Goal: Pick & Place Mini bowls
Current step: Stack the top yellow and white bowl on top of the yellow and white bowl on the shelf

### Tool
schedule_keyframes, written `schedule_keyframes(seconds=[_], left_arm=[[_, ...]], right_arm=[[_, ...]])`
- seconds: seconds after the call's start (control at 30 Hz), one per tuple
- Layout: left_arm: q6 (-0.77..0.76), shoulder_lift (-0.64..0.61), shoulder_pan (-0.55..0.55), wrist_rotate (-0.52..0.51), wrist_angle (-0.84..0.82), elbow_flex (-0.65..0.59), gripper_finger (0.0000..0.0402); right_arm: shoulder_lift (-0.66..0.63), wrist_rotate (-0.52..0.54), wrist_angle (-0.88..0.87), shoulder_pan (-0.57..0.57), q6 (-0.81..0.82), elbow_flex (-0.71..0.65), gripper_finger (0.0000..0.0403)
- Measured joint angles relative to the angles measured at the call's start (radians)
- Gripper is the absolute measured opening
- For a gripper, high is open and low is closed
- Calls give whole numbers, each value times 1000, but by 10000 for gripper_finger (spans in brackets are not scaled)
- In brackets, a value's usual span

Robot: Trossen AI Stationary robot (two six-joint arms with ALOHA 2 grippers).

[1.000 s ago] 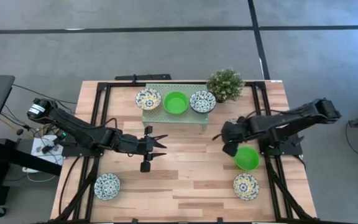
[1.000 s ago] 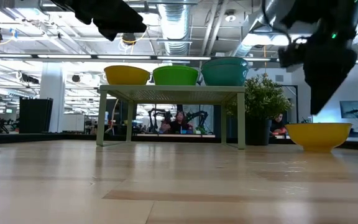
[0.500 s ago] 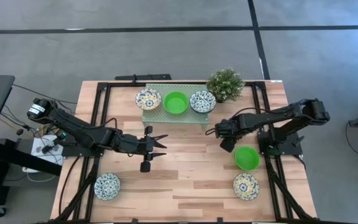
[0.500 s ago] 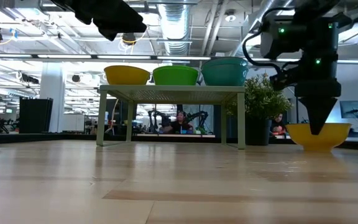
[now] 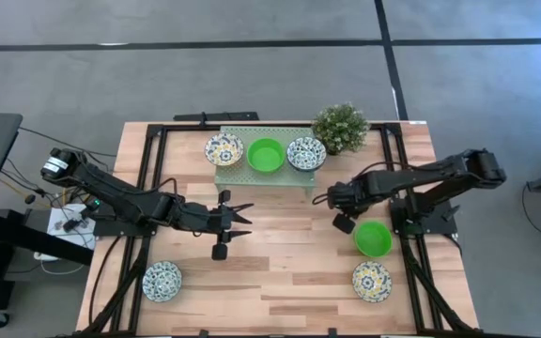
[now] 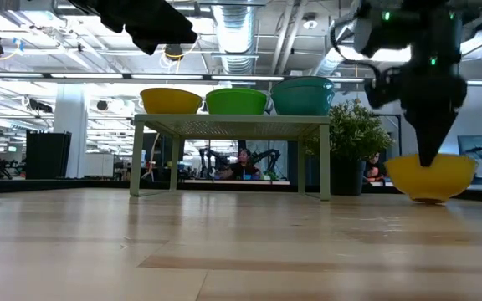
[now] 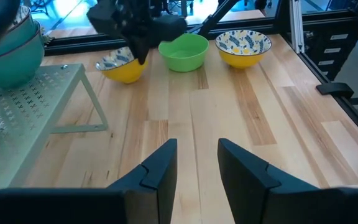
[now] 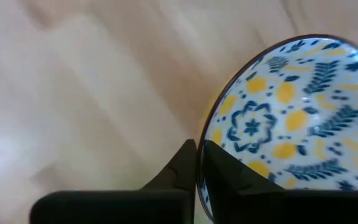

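Observation:
My right gripper is holding the yellow mini bowl. Next, I release it to my left gripper over bare wood before the shelf's green bowl (image 5: 270,235).
My right gripper (image 6: 429,160) is shut on a yellow mini bowl (image 6: 430,177) with a blue-yellow floral inside (image 8: 291,106), right of the shelf; in the high view my right arm (image 5: 338,199) hides it. A green bowl (image 5: 373,238) and a floral bowl (image 5: 371,281) rest on the table near it. A pale green shelf (image 5: 238,175) carries a floral bowl (image 5: 224,149), a green bowl (image 5: 265,155) and a blue floral bowl (image 5: 306,153). Another floral bowl (image 5: 162,281) sits near left. My left gripper (image 5: 244,216) hovers open at mid-table. My right gripper pinches the bowl's rim (image 8: 201,134) with one finger inside the bowl and one outside (image 8: 182,163). The fingers come from above, pointing down (image 6: 429,150). The bowl sits tilted (image 7: 120,65), its base at the table top; whether it is clear of the wood I cannot tell.
A small potted plant (image 5: 339,127) stands at the shelf's far right corner. Black frame rails (image 5: 148,178) run along the table's left and right sides. Bare wood (image 5: 289,263) lies between the two arms and toward the near edge.
My right gripper has come down on the yellow floral bowl's rim and taken hold. The bowl now stands tilted and slightly higher in the low view.

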Motion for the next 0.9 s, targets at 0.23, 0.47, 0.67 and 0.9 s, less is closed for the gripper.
schedule_keyframes(seconds=[0.23,0.47,0.67,0.9], left_arm=[[4,0,0,12,2,0,117],[50,9,0,143,80,0,117],[173,73,0,294,169,0,117],[259,167,52,289,194,18,133]], right_arm=[[-8,-124,204,167,-267,59,13],[18,-152,548,274,-685,61,6],[97,-178,733,257,-903,62,3],[235,-227,740,237,-1007,131,2]])
